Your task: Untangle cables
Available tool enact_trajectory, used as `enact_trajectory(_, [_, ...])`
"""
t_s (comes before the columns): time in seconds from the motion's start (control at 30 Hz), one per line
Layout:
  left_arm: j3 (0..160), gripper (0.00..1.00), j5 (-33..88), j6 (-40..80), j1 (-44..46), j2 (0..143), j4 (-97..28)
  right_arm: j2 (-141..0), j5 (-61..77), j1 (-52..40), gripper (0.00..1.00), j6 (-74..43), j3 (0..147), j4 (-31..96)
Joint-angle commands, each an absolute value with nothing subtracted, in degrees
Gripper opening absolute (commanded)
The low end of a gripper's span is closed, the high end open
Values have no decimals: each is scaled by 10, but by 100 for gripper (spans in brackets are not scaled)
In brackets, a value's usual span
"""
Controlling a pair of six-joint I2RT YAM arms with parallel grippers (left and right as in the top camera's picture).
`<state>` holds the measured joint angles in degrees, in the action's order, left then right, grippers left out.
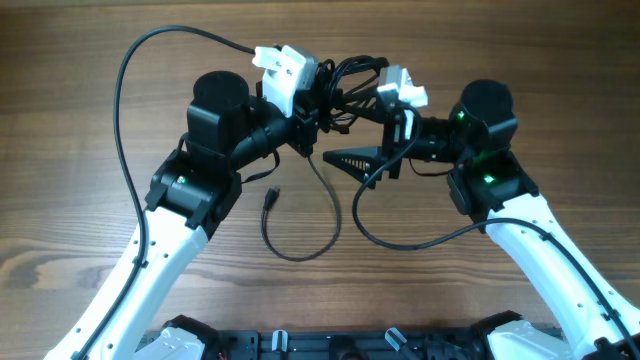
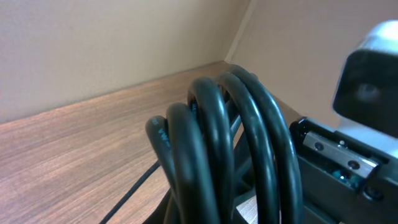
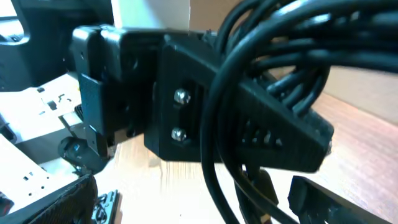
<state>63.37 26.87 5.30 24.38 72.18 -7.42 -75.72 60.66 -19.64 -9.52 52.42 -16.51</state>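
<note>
I should back my right gripper off and take the cable loops at their outer side (image 1: 372, 66), since they cross above the strand of cable with the plug between my right gripper's fingers.
A tangled bundle of thin black cables (image 1: 350, 78) hangs in the air at the back centre. My left gripper (image 1: 308, 118) is shut on it, and the loops (image 2: 211, 130) fill the left wrist view and hide the jaws. One strand drops to the table in a loop (image 1: 300, 252) that ends in a small plug (image 1: 271, 199). My right gripper (image 1: 385, 145) stands open just right of the bundle, facing the left one. In the right wrist view the cables (image 3: 292, 37) cross above the right gripper (image 3: 193, 205), and one strand and a gold-tipped plug (image 3: 264, 193) hang between its fingers.
Another black cord (image 1: 400, 243) curves over the wooden table (image 1: 560, 90) below the right gripper and runs over the right arm. A long black lead (image 1: 125, 110) arcs from the left wrist camera out to the left. Both arms stand close together at the back centre.
</note>
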Motion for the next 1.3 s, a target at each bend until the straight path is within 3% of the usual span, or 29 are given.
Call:
enact_trajectory(0.0, [638,4,274,65,246,720,-57,-757,649,-202,99,-75,528,-155])
enact_trajectory(0.6, [638,4,194,69,246,720,-62,-757,766,-227,81,-75,528,-163])
enact_trajectory(0.87, [638,4,194,69,246,720,-71,-756,846,-227,71,-94,528,-244])
enact_trajectory(1.1, [638,4,129,67,246,720,-89,-756,872,-227,54,-96,528,-279])
enact_trajectory(1.27, [638,4,123,-4,246,720,-145,-756,864,-227,50,-156,528,-351])
